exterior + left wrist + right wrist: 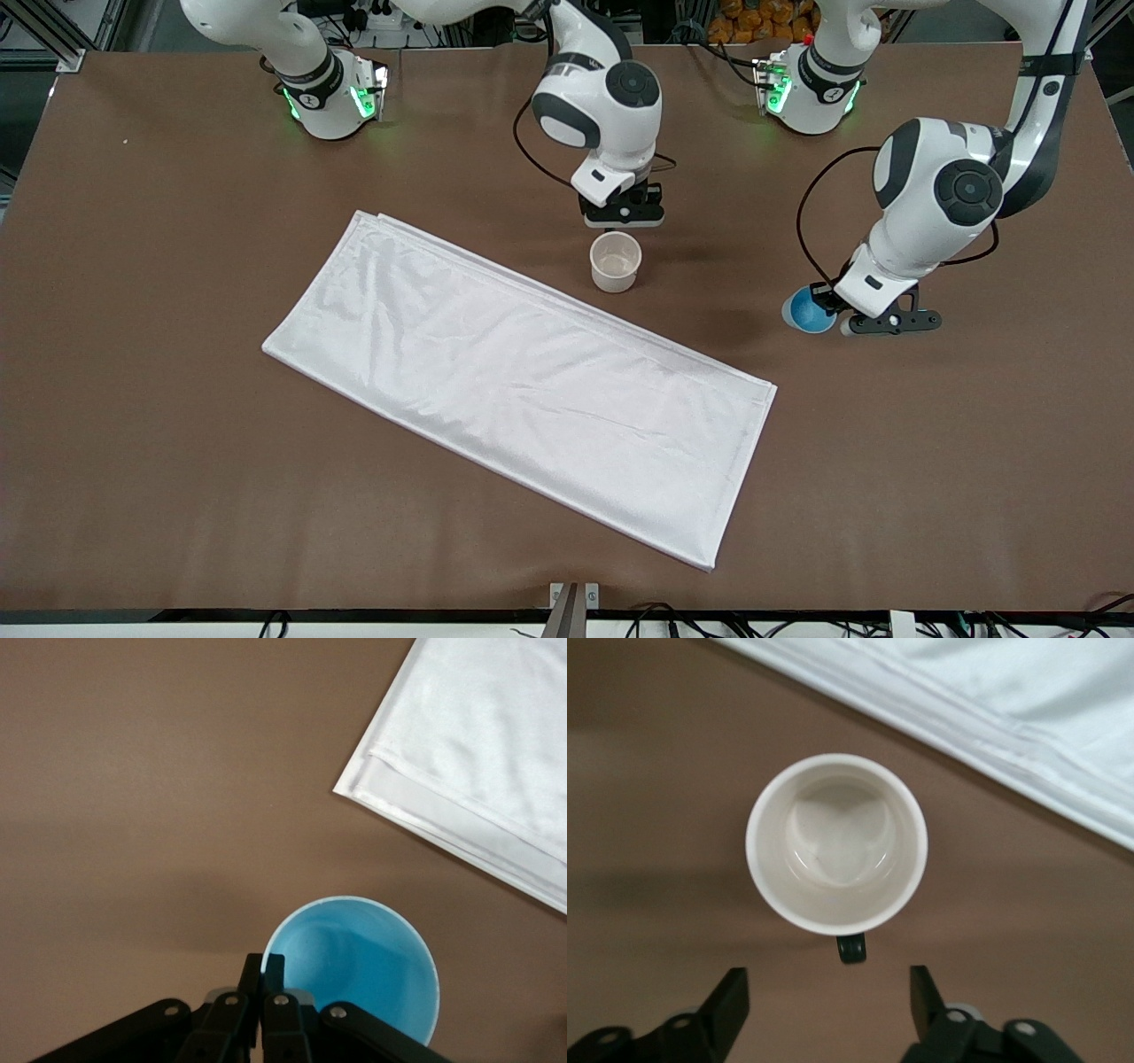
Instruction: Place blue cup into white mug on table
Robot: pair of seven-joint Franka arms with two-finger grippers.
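The robot's left gripper needs to release the blue cup inside the white mug [614, 256] next to the long edge of the cloth.
The blue cup [808, 310] is upright at the left arm's end of the table [177, 266]. My left gripper [831, 312] is shut on its rim, one finger inside and one outside; the left wrist view shows the cup [359, 961] pinched at my left gripper [264, 967]. The white mug [615, 260] stands upright on the table near the cloth's edge. My right gripper [622, 218] hangs open just above the table beside it, on the side away from the front camera. In the right wrist view the mug [836, 843] has its dark handle [850, 948] pointing at my open right gripper [829, 994].
A large white cloth [523, 381] lies flat and slanted across the table's middle, its edge close to the mug and its corner [478, 771] near the blue cup. Bare brown table lies between mug and cup.
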